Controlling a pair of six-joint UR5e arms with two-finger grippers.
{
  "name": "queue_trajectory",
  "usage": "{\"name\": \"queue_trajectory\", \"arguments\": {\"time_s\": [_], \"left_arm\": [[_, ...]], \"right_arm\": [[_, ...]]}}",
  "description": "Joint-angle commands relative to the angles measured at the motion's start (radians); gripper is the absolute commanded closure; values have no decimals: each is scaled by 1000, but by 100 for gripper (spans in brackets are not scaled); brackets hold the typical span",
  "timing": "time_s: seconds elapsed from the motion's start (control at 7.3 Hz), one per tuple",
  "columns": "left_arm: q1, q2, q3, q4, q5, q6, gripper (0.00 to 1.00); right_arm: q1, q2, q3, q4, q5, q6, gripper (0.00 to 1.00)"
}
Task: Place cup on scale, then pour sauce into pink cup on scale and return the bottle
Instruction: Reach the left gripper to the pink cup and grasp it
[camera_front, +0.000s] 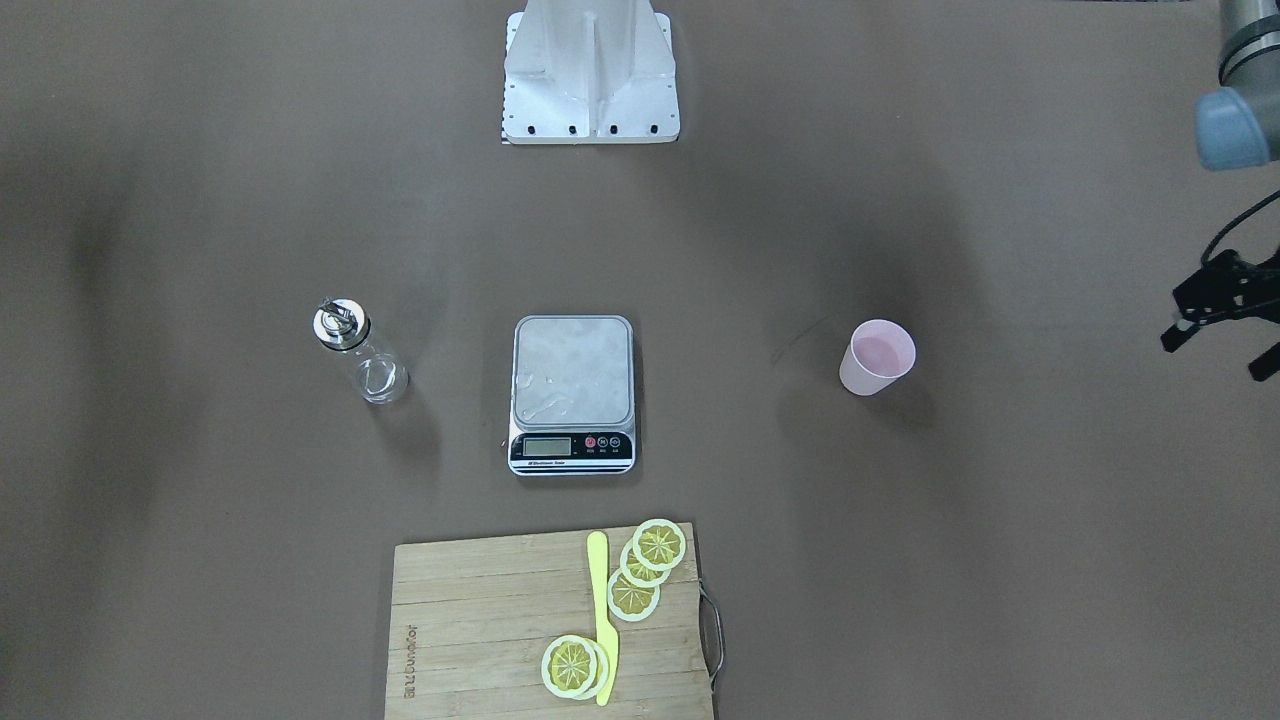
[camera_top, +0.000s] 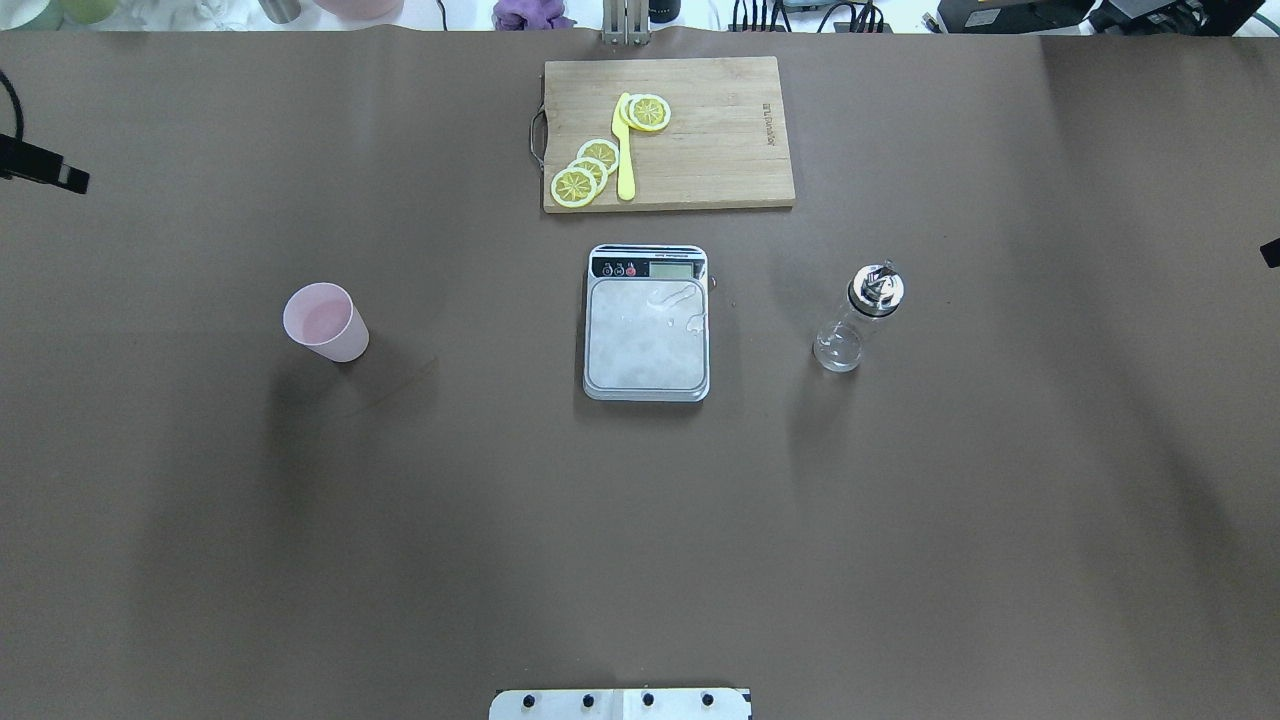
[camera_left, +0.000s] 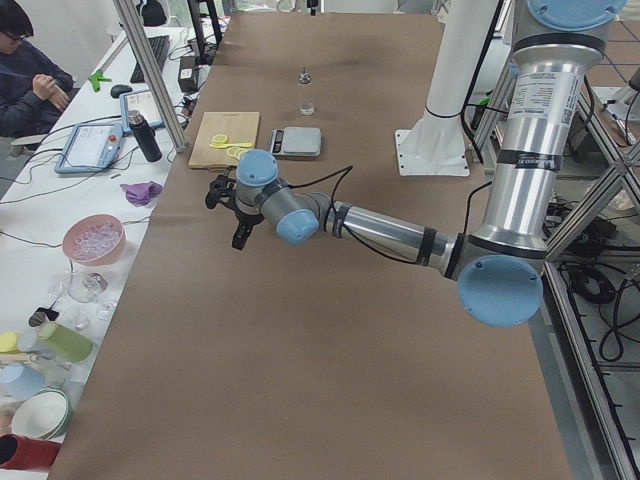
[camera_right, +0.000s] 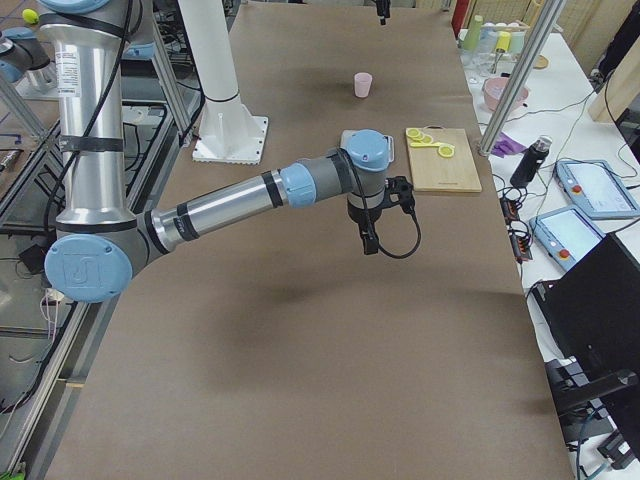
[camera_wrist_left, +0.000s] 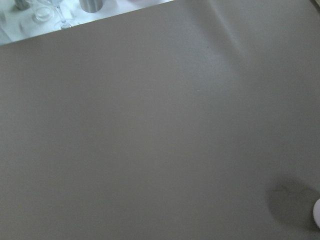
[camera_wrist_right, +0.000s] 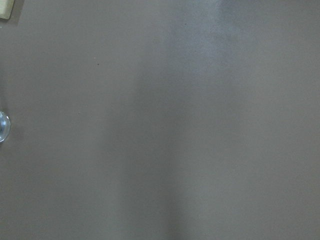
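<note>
My left gripper should go to the pale pink cup next and close on the cup's rim (camera_front: 913, 352), on the side away from the scale.
The pale pink cup (camera_front: 878, 358) stands upright on the brown table, on my left side (camera_top: 325, 322). The scale (camera_front: 573, 372) sits at the table's middle with nothing on its steel platform (camera_top: 647, 335). The clear glass bottle (camera_front: 358, 350) with a metal pourer cap stands upright on my right side (camera_top: 860, 315). My left gripper (camera_front: 1218, 352) hovers at the table's left end, well away from the cup, with its fingers spread and empty. My right gripper (camera_right: 368, 238) hangs over the table's right end, far from the bottle; I cannot tell whether it is open or shut.
A wooden cutting board (camera_top: 720, 130) with lemon slices (camera_top: 590, 170) and a yellow knife (camera_top: 624, 150) lies beyond the scale. The robot's white base (camera_front: 590, 75) stands at the near table edge. Bowls and cups line a side bench (camera_left: 90, 240).
</note>
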Motion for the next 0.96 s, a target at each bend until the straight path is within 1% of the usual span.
{"name": "queue_trajectory", "arguments": {"time_s": [0.0,0.14,0.27,0.41,0.55,0.68,0.82], "left_arm": [[189,-45,-31,2,141,-285,2],[239,-51,-32,2,174,-335,3],[291,-51,-32,2,237,-345,3],[334,-51,-32,1,276,-345,8],[349,-50,-32,1,278,-343,14],[362,-50,-32,1,284,-342,25],[377,-50,-32,1,285,-340,42]], "right_arm": [[-39,2,23,0,-16,85,0],[-46,2,26,0,-17,98,0],[-47,2,26,0,-20,98,0],[-49,2,28,0,-23,98,0],[-49,0,29,0,-23,98,0],[-49,0,29,0,-24,98,0],[-49,2,31,0,-24,98,0]]}}
